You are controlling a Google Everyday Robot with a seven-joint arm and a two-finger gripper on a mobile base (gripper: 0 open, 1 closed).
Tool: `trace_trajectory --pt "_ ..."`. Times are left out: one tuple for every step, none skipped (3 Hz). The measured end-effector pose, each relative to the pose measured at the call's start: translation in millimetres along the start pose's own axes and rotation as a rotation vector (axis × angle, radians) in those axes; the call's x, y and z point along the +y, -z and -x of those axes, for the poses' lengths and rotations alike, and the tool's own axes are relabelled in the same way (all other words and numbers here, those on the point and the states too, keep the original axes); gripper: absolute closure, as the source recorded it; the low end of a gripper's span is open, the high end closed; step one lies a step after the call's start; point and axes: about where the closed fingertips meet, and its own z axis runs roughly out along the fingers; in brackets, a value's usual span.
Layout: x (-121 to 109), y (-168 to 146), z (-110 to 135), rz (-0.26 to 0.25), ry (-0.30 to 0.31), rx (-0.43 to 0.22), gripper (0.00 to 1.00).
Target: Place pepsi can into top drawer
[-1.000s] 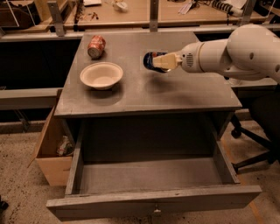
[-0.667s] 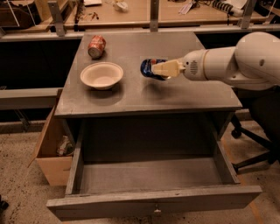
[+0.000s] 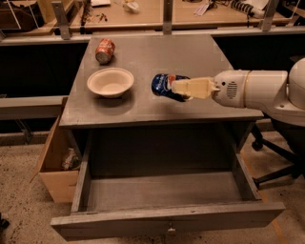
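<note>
The blue pepsi can, now held just above the cabinet top, will be let go by my gripper on the bare drawer's bottom, just behind the front panel's small pull (image 3: 165, 193).
The blue pepsi can (image 3: 164, 86) lies on its side in my gripper (image 3: 183, 89), held just above the front part of the grey cabinet top (image 3: 190, 55). The cream fingers (image 3: 193, 87) are shut on the can's right half, and the white arm reaches in from the right. The top drawer (image 3: 162, 190) is pulled wide open below the cabinet top. Its floor is bare and its flat front panel (image 3: 167, 221) with a small pull faces the camera.
A white bowl (image 3: 110, 82) sits on the left of the cabinet top, with a red can (image 3: 105, 50) lying behind it. A cardboard box (image 3: 57, 162) stands on the floor left of the cabinet. A chair base (image 3: 276, 157) is at the right. A wooden desk (image 3: 143, 12) runs behind.
My gripper has carried the pepsi can a little to the left and toward the front edge of the cabinet top. The bowl, red can and drawer have not moved.
</note>
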Motion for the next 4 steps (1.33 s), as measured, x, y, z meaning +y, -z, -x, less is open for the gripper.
trace_trajectory --pt "32.4 19.4 -27.6 0.067 -0.082 0.05 1.0" --pt "57.4 36.0 -59.3 0.154 -0.201 0.102 1.0" --pt "75.2 46.5 -84.7 0.227 -0.276 0.196 1.0" --pt "75.5 43.9 -116.2 0.173 -0.35 0.337 1.0"
